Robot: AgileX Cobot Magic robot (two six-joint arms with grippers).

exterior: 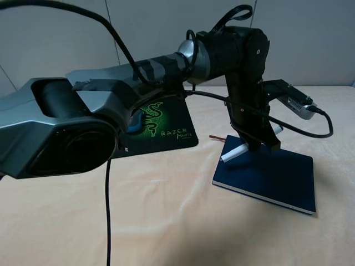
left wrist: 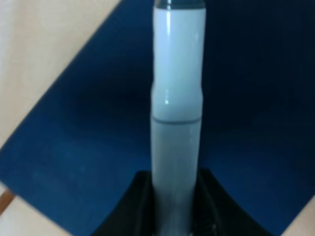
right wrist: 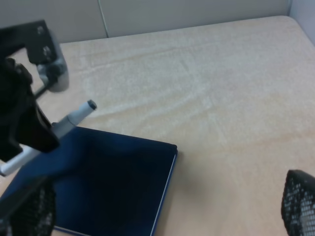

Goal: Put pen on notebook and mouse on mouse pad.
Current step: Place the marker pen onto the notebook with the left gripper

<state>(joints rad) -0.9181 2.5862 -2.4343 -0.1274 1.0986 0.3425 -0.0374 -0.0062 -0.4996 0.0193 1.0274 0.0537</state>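
Note:
The robot's left gripper will release the white pen, now tilted just over the notebook, so it lies flat across the middle of the navy notebook's cover [exterior: 259,163] [left wrist: 150,194].
The white pen [exterior: 236,151] is gripped near its middle by my left gripper [exterior: 258,141], which reaches across to the right side. It hangs tilted just over the near-left part of the navy notebook [exterior: 272,174]; I cannot tell if its low end touches the cover. In the left wrist view the pen [left wrist: 176,98] runs out from between the black fingers [left wrist: 135,209] above the notebook [left wrist: 74,147]. The mouse [exterior: 135,123] shows as a teal sliver on the mouse pad [exterior: 166,119], mostly hidden by the left arm. My right gripper [right wrist: 166,204] stands open, off the notebook's [right wrist: 108,182] corner.
The left arm's big grey links [exterior: 61,133] and a black cable [exterior: 108,210] fill the left of the high view. The reddish ribbon [exterior: 216,137] sticks out of the notebook. Beige cloth covers the table [right wrist: 221,88].

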